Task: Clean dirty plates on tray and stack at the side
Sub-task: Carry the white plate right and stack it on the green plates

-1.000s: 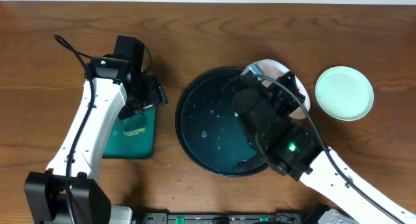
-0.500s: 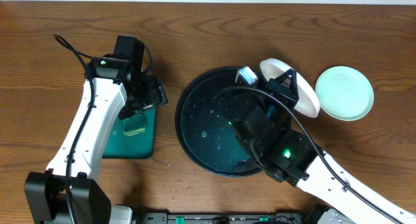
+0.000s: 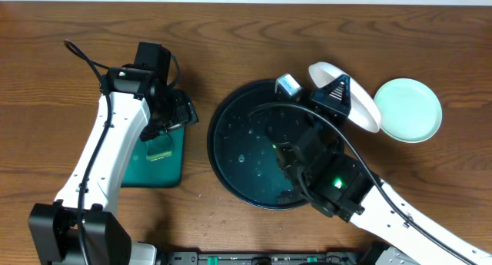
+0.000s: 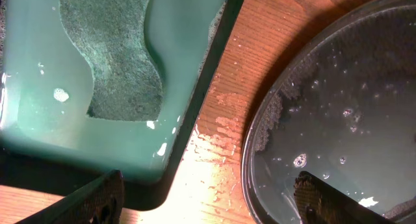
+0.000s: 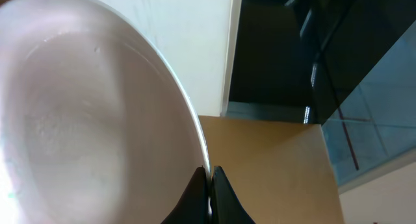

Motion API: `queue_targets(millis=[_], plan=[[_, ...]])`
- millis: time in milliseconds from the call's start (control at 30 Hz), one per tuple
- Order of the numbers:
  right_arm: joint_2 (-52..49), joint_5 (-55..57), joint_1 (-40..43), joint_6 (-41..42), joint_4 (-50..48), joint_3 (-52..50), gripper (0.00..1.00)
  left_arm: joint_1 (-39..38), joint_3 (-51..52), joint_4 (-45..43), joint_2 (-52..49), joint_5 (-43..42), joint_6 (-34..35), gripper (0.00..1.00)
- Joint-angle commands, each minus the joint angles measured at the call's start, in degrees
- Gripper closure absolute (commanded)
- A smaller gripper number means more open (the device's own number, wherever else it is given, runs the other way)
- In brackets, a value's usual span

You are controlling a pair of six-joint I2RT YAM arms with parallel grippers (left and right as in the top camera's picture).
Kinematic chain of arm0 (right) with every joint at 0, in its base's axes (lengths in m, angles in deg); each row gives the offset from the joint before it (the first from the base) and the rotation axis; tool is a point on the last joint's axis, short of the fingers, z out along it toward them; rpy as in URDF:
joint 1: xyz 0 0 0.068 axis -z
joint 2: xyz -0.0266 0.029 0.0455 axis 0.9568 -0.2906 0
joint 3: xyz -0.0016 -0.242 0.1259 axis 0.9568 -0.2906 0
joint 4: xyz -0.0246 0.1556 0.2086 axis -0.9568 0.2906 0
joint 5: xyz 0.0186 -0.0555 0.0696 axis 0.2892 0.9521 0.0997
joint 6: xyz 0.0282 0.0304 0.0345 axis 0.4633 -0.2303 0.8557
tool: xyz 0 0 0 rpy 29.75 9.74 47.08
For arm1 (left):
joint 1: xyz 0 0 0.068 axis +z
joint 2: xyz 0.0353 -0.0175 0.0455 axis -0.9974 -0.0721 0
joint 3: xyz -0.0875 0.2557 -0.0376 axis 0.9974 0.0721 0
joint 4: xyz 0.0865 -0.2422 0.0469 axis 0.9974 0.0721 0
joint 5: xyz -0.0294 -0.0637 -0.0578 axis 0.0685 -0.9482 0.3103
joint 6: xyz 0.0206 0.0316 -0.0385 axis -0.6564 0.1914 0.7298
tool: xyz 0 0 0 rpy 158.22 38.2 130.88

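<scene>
Next, my right gripper needs to carry the white plate to the right and lower it so it lies flat on top of the pale-mint plate (image 3: 408, 110).
My right gripper (image 3: 335, 92) is shut on the rim of a white plate (image 3: 355, 100), held tilted on edge above the right rim of the round black tray (image 3: 231, 146). In the right wrist view the plate (image 5: 91, 120) fills the left side, its rim pinched between my fingers (image 5: 209, 178). A pale-mint plate (image 3: 407, 110) lies flat on the table to the right. My left gripper (image 4: 208, 198) is open and empty between the rectangular tray and the round tray (image 4: 338, 107). The round tray holds only water drops.
A rectangular teal tray sits at the left with a green sponge (image 4: 114, 55) lying in it. The wood between the trays is wet (image 4: 214, 152). A small blue-white part of my right gripper shows at the round tray's far rim.
My right arm has lifted the white plate off the round tray's right side and carried it right, toward the pale-mint plate, tilting it more on edge. The left arm has not moved.
</scene>
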Motion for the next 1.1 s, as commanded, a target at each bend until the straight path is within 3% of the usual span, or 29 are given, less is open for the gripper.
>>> queue_targets(millis=[0, 167, 267, 367, 433, 500, 567, 800, 933, 1067], plan=[[-0.1, 1.5, -0.7, -1.5, -0.3, 1.0, 0.99, -0.1, -0.9, 0.1, -0.2, -0.1, -1.0, 0.16], [-0.7, 1.0, -1.1, 1.7, -1.7, 1.0, 0.99, -0.1, -0.9, 0.1, -0.2, -0.1, -1.0, 0.16], [-1.7, -6.2, -0.1, 15.3, 3.4, 0.9, 0.99, -0.1, -0.9, 0.0, -0.2, -0.1, -1.0, 0.16], [-3.3, -3.7, -1.9, 20.8, 6.6, 0.9, 0.99, -0.1, -0.9, 0.2, -0.2, -0.1, -1.0, 0.16], [-4.7, -8.1, -2.1, 24.5, 8.9, 0.9, 0.99, -0.1, -0.7, -0.1, -0.2, -0.1, -1.0, 0.16], [-6.1, -2.8, -3.1, 26.7, 7.7, 0.9, 0.99, -0.1, -0.7, -0.2, -0.2, -0.1, -1.0, 0.16], [-6.6, -5.4, -3.4, 38.4, 9.6, 0.9, 0.99, -0.1, -0.7, -0.3, -0.2, -0.1, -1.2, 0.16], [-6.6, -47.8, 4.3, 77.1, 23.9, 0.9, 0.99, -0.1, -0.7, -0.7, -0.2, -0.1, -1.3, 0.16], [-6.6, -60.1, 11.5, 84.4, 24.1, 0.9, 0.99, -0.1, -0.7, -1.1, -0.2, -0.1, -1.4, 0.16], [-6.5, -64.9, 20.6, 88.3, 24.3, 0.9, 0.99, -0.1, -0.7, -1.1, -0.2, -0.1, -1.4, 0.16]])
